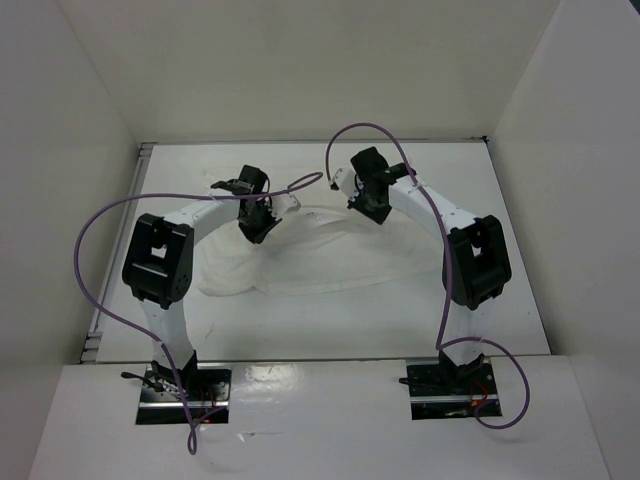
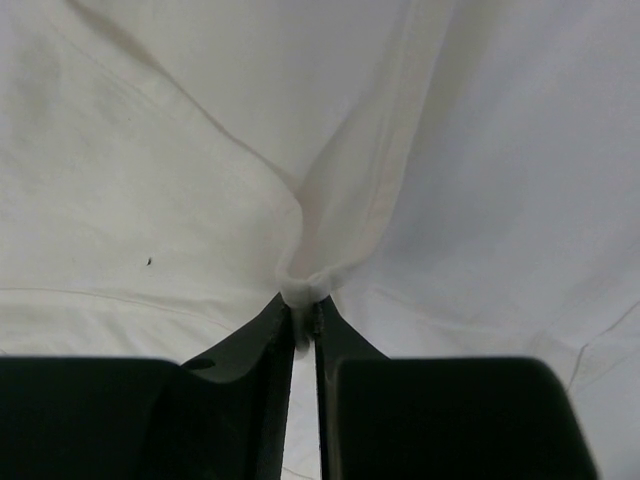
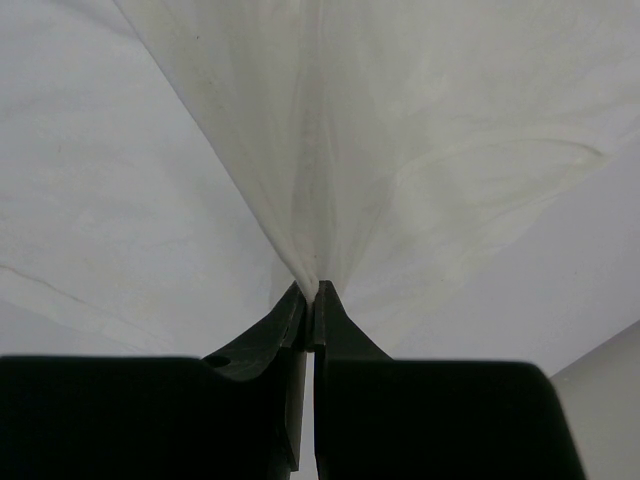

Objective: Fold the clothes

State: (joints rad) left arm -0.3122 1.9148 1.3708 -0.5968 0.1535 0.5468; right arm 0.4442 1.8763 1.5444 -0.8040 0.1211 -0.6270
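Next, I let go of the gathered fold on top of the clothes with my right gripper, just inside their near hem [image 1: 385,271].
The clothes [image 1: 310,255] are one thin white garment spread wrinkled across the middle of the table. My left gripper [image 1: 258,228] stands over its left upper part. In the left wrist view that gripper [image 2: 303,305] is shut on a bunched hem of the clothes [image 2: 340,190], pinched at the fingertips. My right gripper [image 1: 368,205] is at the garment's upper right edge. In the right wrist view it [image 3: 314,295] is shut on a gathered fold of the clothes [image 3: 330,170], and the cloth fans up and away from the jaws.
White walls enclose the table [image 1: 513,292] on three sides, with a metal rail [image 1: 120,250] along the left edge. Purple cables [image 1: 95,240] loop off both arms. The arm bases [image 1: 180,385] sit at the near edge.
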